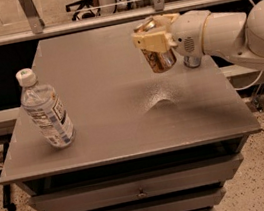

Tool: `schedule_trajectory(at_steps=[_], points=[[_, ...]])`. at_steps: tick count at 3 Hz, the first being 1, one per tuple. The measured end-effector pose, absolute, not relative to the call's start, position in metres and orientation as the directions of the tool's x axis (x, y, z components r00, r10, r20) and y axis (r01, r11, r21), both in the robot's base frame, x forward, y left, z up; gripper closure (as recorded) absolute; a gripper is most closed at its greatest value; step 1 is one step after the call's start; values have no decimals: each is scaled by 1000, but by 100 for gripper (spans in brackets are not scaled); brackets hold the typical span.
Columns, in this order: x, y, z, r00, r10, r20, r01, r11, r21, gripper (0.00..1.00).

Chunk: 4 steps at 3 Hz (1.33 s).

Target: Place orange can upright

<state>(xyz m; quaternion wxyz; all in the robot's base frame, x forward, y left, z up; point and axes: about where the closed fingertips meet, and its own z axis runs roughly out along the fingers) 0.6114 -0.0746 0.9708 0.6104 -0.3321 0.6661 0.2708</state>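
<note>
Next, my gripper sets the orange can down upright on the grey table point(174, 101) in front of the silver-and-blue can.
The orange can point(158, 57) is copper-gold with pale markings and a silver top. It hangs in the air above the right middle of the grey table point(96, 73), tilted slightly with its top towards the back. My gripper point(151, 33) comes in from the right on a white arm and is shut on the orange can near its upper part. The can's shadow falls on the table below it.
A clear water bottle point(45, 110) with a white cap stands at the table's left front. A silver-and-blue can point(193, 61) stands at the right edge, mostly hidden behind my arm. Drawers sit below the tabletop. A railing runs behind the table.
</note>
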Motion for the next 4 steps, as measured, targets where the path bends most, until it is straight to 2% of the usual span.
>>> schedule_trajectory(at_steps=[1,4], points=[[598,-95,962,-19,-47,-999,-762,648,-16,100],[566,-107,935,-16,99,-995,-845,531,67,100]])
